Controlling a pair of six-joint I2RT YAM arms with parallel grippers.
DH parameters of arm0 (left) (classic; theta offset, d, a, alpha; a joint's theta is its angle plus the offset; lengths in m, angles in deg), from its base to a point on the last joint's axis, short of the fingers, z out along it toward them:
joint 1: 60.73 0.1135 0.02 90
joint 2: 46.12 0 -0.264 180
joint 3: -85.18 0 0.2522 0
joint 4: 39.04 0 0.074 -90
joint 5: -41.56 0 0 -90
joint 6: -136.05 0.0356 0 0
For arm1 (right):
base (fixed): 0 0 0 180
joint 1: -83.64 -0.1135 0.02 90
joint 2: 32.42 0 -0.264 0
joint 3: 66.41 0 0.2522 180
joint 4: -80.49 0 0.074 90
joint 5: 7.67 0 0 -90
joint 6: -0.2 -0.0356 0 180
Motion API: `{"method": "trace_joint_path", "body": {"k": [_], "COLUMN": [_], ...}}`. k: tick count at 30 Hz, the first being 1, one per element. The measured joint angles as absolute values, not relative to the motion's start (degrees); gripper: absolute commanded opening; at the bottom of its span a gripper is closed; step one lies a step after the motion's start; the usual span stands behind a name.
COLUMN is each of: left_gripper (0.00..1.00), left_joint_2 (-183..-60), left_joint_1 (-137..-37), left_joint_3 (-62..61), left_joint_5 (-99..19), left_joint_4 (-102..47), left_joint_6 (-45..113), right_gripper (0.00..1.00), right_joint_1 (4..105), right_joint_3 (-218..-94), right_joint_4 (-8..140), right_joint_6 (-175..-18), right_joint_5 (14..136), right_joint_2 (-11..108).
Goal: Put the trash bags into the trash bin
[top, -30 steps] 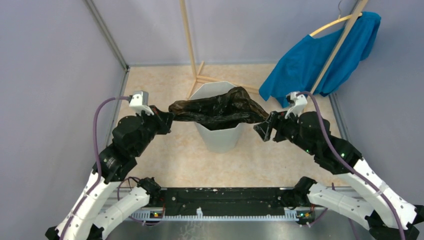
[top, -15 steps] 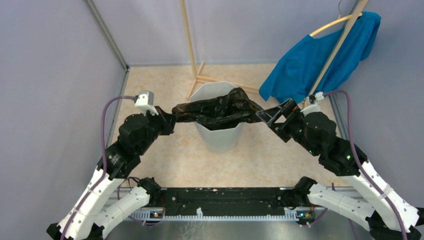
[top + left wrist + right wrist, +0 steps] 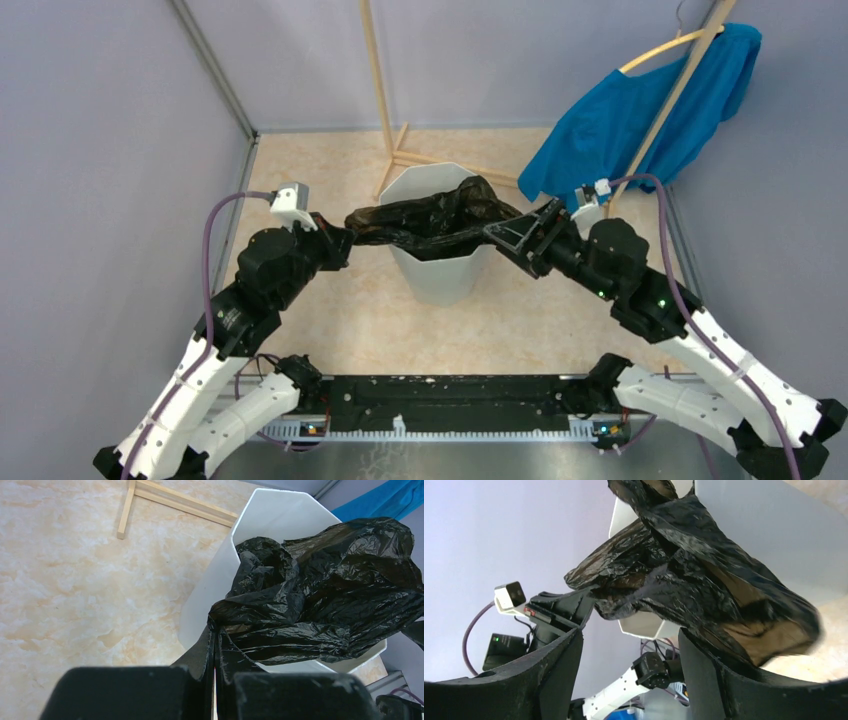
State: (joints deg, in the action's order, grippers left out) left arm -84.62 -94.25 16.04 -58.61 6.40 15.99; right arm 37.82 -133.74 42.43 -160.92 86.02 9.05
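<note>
Next, my left gripper opens and takes the bag nearer the front [image 3: 388,243] to cover the bin's rim, as the bag's near edge stops short of the bin's front rim.
The black trash bag [image 3: 430,222] lies crumpled across the top of the white faceted trash bin [image 3: 440,275], partly inside it and hanging over both side rims. My left gripper [image 3: 340,240] is shut on the bag's left end, just left of the bin. The left wrist view shows its jaws [image 3: 216,635] pinching the bag [image 3: 320,595] beside the bin [image 3: 270,510]. My right gripper [image 3: 510,237] is open at the bin's right rim. In the right wrist view its jaws [image 3: 629,645] stand wide apart, with the bag's right end [image 3: 684,565] just ahead of them.
A blue garment [image 3: 640,110] hangs on a wooden hanger at the back right. A wooden stand [image 3: 385,100] rises behind the bin. Grey walls close in on the left, back and right. A black rail [image 3: 450,405] runs along the near edge.
My right gripper has turned and moved slightly left toward the bin's rim. My left gripper shifted slightly right and still holds the bag.
</note>
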Motion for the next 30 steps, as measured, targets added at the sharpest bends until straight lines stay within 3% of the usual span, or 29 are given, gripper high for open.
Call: {"method": "trace_joint_path", "body": {"k": [11,15,20,24,27,30], "left_gripper": [0.0,0.0,0.07,0.21,0.34,0.44], "left_joint_2": [-84.6,-84.6,-84.8,-85.0,-85.1,-85.4], "left_joint_1": [-94.2,-94.2,-94.2,-94.2,-94.2,-94.2], "left_joint_3": [16.1,16.5,16.9,16.9,16.9,16.9], "left_joint_5": [-57.9,-57.7,-56.8,-56.3,-55.8,-55.4], "left_joint_4": [6.3,5.8,5.6,5.6,5.6,5.9], "left_joint_6": [16.0,16.0,15.9,15.9,15.4,14.6], "right_gripper": [0.46,0.34,0.21,0.14,0.02,0.0], "right_joint_1": [37.8,37.8,37.8,37.8,37.8,37.8], "right_joint_3": [-137.4,-137.4,-137.7,-137.7,-137.6,-137.5], "right_joint_4": [43.0,43.0,42.4,42.3,42.3,42.5], "right_joint_6": [-164.7,-165.6,-165.8,-165.0,-164.1,-162.4], "right_joint_5": [90.1,91.6,92.2,92.2,91.6,90.4], "right_joint_2": [18.3,18.3,18.0,17.1,15.7,14.7]}}
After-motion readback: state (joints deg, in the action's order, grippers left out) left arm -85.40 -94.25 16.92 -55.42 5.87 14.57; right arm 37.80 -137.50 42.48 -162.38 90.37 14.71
